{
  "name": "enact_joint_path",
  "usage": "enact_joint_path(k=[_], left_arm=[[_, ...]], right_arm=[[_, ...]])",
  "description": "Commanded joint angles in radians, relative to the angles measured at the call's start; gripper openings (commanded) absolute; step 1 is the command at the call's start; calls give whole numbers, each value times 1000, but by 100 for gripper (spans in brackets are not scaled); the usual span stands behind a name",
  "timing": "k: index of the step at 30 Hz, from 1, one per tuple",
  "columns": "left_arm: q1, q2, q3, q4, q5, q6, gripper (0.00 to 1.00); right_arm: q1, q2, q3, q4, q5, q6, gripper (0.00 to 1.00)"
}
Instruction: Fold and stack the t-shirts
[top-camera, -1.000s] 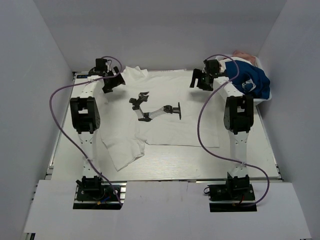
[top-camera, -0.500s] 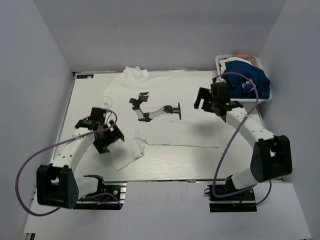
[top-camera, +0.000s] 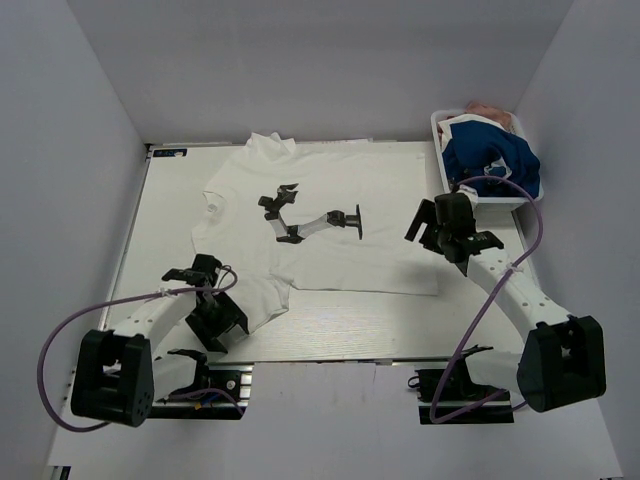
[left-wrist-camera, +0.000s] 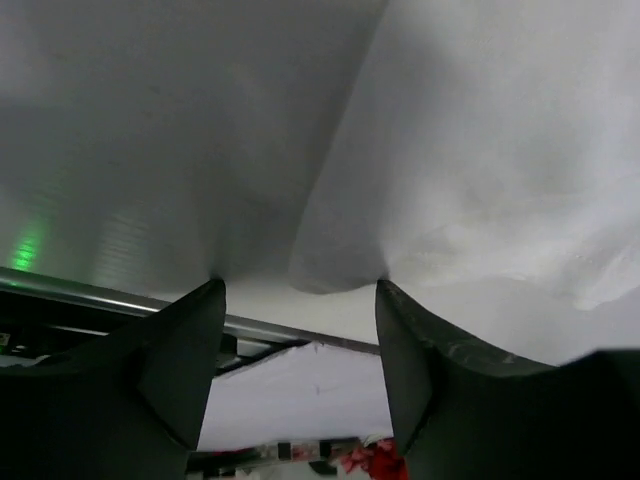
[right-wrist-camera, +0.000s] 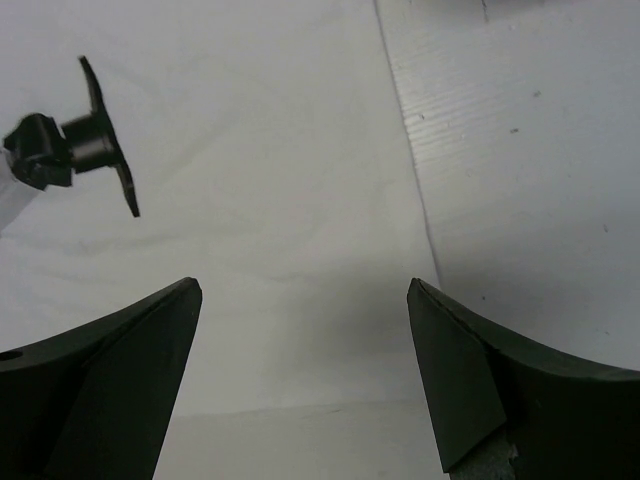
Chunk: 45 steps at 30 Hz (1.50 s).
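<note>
I need to move my right gripper next to the white t-shirt's near corner (top-camera: 428, 291) (right-wrist-camera: 408, 398) on the white bin's side and close it there.
A white t-shirt (top-camera: 330, 250) with a black-and-grey chest print (top-camera: 310, 220) lies spread flat on the table. My left gripper (top-camera: 220, 325) is open at the shirt's near-left corner, pointing toward the near table edge. In the left wrist view that cloth corner (left-wrist-camera: 340, 265) lies between the tips of the open left gripper (left-wrist-camera: 300, 290). My right gripper (top-camera: 432, 222) is open and empty above the shirt's right edge. In the right wrist view the right gripper (right-wrist-camera: 305, 290) spans white cloth (right-wrist-camera: 260, 200), with the print (right-wrist-camera: 70, 150) at the left. A royal blue t-shirt (top-camera: 490, 160) is heaped at the back right.
The blue shirt sits in a white bin (top-camera: 440, 125) at the back right corner, with something pinkish (top-camera: 488, 108) behind it. Bare table (top-camera: 480, 300) lies right of the shirt. The near table rail (left-wrist-camera: 110, 295) shows just beyond the left fingertips. White walls enclose the table.
Both arms have swung back from the far edge toward me. The left gripper came down to the shirt's near-left corner; the right gripper came to the shirt's right edge. The shirt has not moved.
</note>
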Motion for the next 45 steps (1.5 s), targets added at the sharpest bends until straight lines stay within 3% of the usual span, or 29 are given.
enact_joint_path(k=[1, 2, 4, 5, 6, 7, 12, 19, 22, 25, 28, 32, 34, 40, 45], left_arm=[[-14, 55, -12, 121, -10, -21, 70], [-14, 86, 2, 144, -10, -21, 66], [-14, 109, 14, 153, -10, -21, 43], [-14, 118, 23, 166, 4, -11, 31], [-14, 118, 24, 166, 4, -11, 9], [-14, 118, 24, 166, 14, 0, 0], [-14, 107, 24, 166, 1, 21, 0], [-14, 18, 65, 239, 41, 55, 0], [-14, -4, 114, 250, 39, 89, 0], [-14, -5, 145, 259, 27, 104, 0], [-14, 6, 188, 296, 36, 123, 0], [-14, 43, 257, 321, 36, 132, 0], [-14, 43, 275, 353, 36, 141, 0], [-5, 112, 404, 411, 13, 160, 0], [5, 218, 542, 452, -35, 202, 0]], right_arm=[[-7, -36, -44, -82, 24, 30, 90], [-7, -44, -57, -87, 17, 31, 90], [-9, -73, -104, -116, 10, 34, 90], [-13, -87, -127, -123, 17, 42, 90], [-12, -90, -136, -137, 12, 45, 90], [-12, -99, -161, -168, 6, 48, 90], [-21, -95, -224, -231, -63, 76, 90], [-24, -16, -258, -108, -112, 89, 88], [-27, 43, -248, -45, -111, 97, 76], [-25, 91, -236, -30, -97, 99, 74], [-26, 143, -221, -10, -88, 89, 56], [-24, 133, -179, -50, -91, 83, 12], [-24, 109, -163, -73, -85, 77, 2], [-27, 76, -92, -107, -89, 36, 0], [-30, 160, 50, -154, -88, 8, 0]])
